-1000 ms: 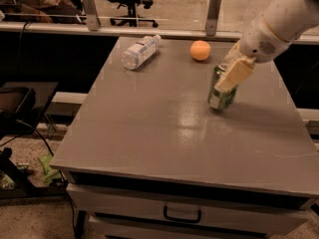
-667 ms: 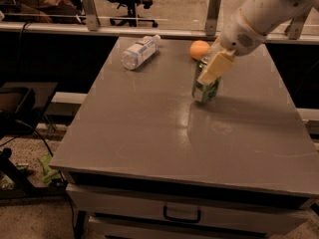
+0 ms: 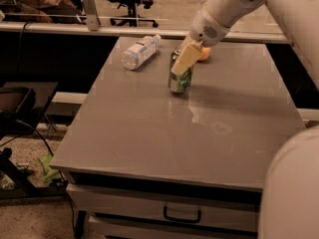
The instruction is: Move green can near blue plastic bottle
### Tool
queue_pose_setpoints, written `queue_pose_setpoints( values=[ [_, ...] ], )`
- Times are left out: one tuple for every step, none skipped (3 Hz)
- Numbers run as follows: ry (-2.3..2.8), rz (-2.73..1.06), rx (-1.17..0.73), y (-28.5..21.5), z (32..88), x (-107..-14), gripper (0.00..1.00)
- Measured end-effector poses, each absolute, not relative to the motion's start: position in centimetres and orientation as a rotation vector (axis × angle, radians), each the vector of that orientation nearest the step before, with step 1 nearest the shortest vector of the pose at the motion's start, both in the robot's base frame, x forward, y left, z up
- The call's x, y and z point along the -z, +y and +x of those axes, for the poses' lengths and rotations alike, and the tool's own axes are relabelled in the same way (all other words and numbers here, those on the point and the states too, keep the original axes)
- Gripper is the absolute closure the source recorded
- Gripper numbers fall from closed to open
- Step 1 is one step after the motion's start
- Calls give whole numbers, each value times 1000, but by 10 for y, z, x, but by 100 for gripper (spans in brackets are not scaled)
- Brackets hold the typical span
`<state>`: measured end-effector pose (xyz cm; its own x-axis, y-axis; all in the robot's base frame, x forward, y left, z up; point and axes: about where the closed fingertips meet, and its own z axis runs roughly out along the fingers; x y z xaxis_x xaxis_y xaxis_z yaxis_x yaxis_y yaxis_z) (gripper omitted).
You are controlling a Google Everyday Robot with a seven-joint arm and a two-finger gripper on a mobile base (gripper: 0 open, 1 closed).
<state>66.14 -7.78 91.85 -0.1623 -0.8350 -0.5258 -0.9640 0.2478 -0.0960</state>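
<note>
My gripper will let go of the green can on the grey table [image 3: 147, 76] in front of the blue plastic bottle.
The green can [image 3: 179, 79] stands upright on the grey table [image 3: 149, 133], toward the back middle. My gripper [image 3: 185, 59] is shut on the green can from above and the right, its cream finger [image 3: 187, 59] lying across the can's front. The clear plastic bottle [image 3: 140, 51] lies on its side at the back left of the table, a short way left of and behind the can, cap pointing right. The can and bottle are apart.
An orange fruit [image 3: 204, 54] sits just behind the gripper, partly hidden by it. My white arm [image 3: 279, 9] reaches in from the upper right. A drawer with a handle [image 3: 182, 215] is below the table front. Office chairs stand behind a rail [image 3: 75, 26].
My gripper has moved left across the table with the green can in it, past the orange fruit and closer to the bottle.
</note>
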Motion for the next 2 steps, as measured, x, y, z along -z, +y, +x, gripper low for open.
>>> queue_pose_setpoints(
  values=[
    [2042, -1644, -371, -56, 681, -913, 100],
    [2019, -1650, -359, -31, 698, -919, 100]
  ],
)
